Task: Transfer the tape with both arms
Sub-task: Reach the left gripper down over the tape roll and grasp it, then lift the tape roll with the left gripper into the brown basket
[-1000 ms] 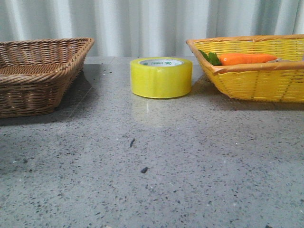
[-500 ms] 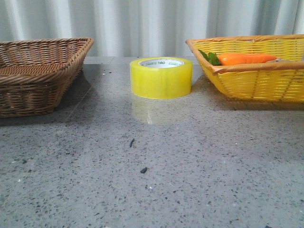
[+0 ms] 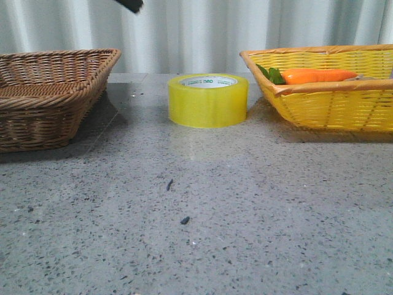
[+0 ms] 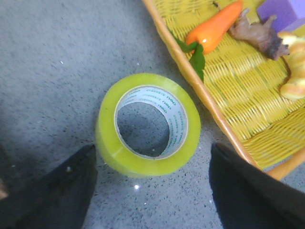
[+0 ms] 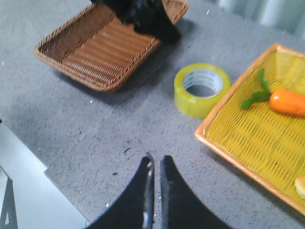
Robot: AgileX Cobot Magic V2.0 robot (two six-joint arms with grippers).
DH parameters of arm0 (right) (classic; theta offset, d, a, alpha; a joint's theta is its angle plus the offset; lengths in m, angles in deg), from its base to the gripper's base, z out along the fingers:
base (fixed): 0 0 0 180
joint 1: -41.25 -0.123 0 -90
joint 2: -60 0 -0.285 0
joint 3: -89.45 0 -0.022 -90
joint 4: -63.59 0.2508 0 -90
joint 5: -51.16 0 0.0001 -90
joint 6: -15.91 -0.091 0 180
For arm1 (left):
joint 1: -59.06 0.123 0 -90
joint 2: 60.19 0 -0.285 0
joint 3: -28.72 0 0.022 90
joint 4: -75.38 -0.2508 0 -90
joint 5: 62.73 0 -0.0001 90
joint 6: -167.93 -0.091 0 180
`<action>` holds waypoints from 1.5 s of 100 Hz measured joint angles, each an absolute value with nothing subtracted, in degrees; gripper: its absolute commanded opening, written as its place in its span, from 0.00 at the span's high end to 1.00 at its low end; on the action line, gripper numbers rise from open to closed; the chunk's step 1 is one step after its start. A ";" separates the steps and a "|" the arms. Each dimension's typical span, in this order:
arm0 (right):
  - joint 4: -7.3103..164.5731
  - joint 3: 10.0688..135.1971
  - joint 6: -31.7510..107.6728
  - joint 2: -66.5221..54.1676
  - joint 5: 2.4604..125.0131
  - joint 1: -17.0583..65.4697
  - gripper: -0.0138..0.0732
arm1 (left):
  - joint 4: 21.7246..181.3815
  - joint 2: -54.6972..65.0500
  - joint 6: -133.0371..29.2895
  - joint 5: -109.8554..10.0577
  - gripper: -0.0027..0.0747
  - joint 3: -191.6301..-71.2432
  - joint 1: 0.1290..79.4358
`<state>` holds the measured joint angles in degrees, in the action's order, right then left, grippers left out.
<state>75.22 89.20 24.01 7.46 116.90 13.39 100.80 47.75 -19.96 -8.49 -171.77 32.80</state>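
The tape's side (image 3: pixel 176 86) (image 4: pixel 111 149) facing the brown wicker basket is the next place my left gripper should go to and close on.
The tape (image 3: pixel 209 100), a wide yellow roll with a white, green-printed core, lies flat on the grey table between the two baskets. In the left wrist view the tape (image 4: pixel 139 164) sits just ahead of my left gripper (image 4: pixel 152 157), which is open and empty above the table, one finger on each side of the roll. A black bit of the left arm (image 3: pixel 130 5) shows at the top of the front view. My right gripper (image 5: pixel 156 160) is shut and empty, high over the table's near side, well back from the tape (image 5: pixel 190 102).
A brown wicker basket (image 3: pixel 49 92) stands at the left. A yellow basket (image 3: pixel 331 101) right of the tape holds an orange carrot (image 3: pixel 319 75), a purple block (image 4: pixel 286 12) and a brown figure (image 4: pixel 257 33). Its rim (image 4: pixel 190 81) is close to the tape.
A black part of the left arm has come into the top of the front view. The tape and baskets have not moved.
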 measured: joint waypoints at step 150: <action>74.82 88.67 23.90 9.37 116.66 13.78 0.91 | 98.68 62.37 -19.76 -12.46 0.99 -175.49 30.73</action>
<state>74.82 88.67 23.90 9.37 116.66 13.78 98.68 62.37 -19.76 -12.46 -175.49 30.73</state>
